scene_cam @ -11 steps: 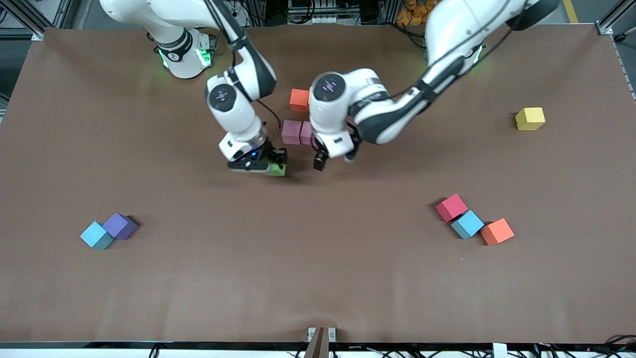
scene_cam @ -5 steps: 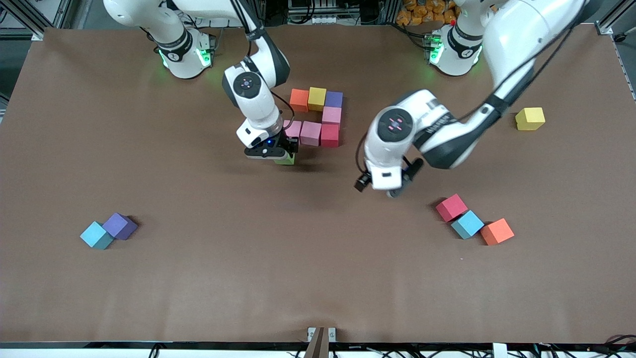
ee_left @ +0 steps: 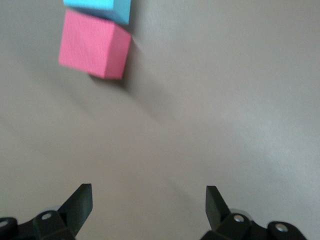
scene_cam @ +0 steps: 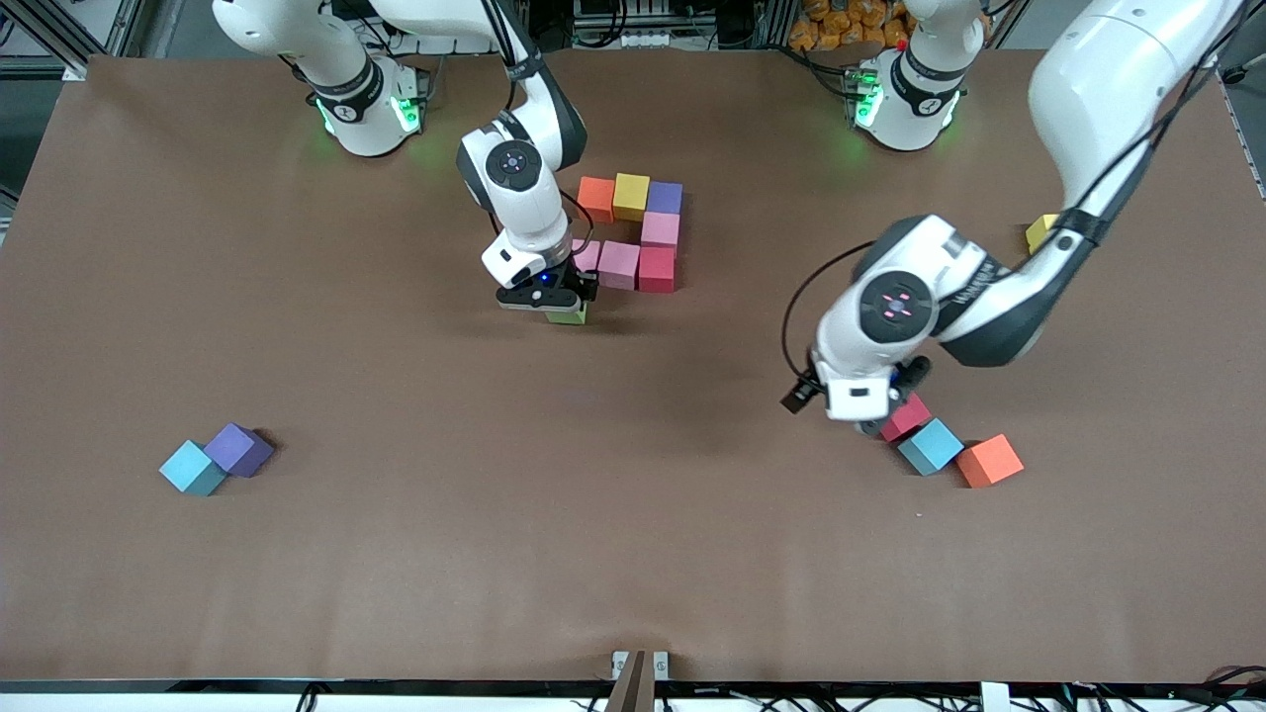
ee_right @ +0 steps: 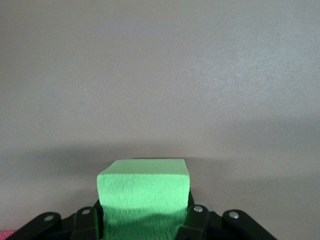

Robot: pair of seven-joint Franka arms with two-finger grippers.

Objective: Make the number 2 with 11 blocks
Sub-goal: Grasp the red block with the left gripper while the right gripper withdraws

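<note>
Next, my right gripper releases the green block, still held low over the table, on the table, snug (scene_cam: 578,304) against the outer side of the half-hidden pink block.
Several blocks form a partial number 2 near the robots: orange (scene_cam: 595,198), yellow (scene_cam: 631,196), purple (scene_cam: 665,197), pink (scene_cam: 660,229), red (scene_cam: 657,269), pink (scene_cam: 619,265), and a pink one (scene_cam: 587,254) half hidden by the right arm. My right gripper (scene_cam: 554,302) (ee_right: 144,220) is shut on the green block (scene_cam: 567,315) (ee_right: 144,187), low over the table right beside that half-hidden pink block. My left gripper (scene_cam: 880,423) (ee_left: 148,200) is open and empty above the table, next to a loose red block (scene_cam: 908,415) (ee_left: 92,45).
A light blue block (scene_cam: 930,445) (ee_left: 100,4) and an orange block (scene_cam: 989,460) sit beside the loose red one. A yellow block (scene_cam: 1037,233) peeks out by the left arm. Another light blue block (scene_cam: 191,468) and a purple block (scene_cam: 237,449) lie toward the right arm's end.
My left arm has swung away from the digit to the loose red block near the left arm's end. My right gripper carried the green block down beside the pink row.
</note>
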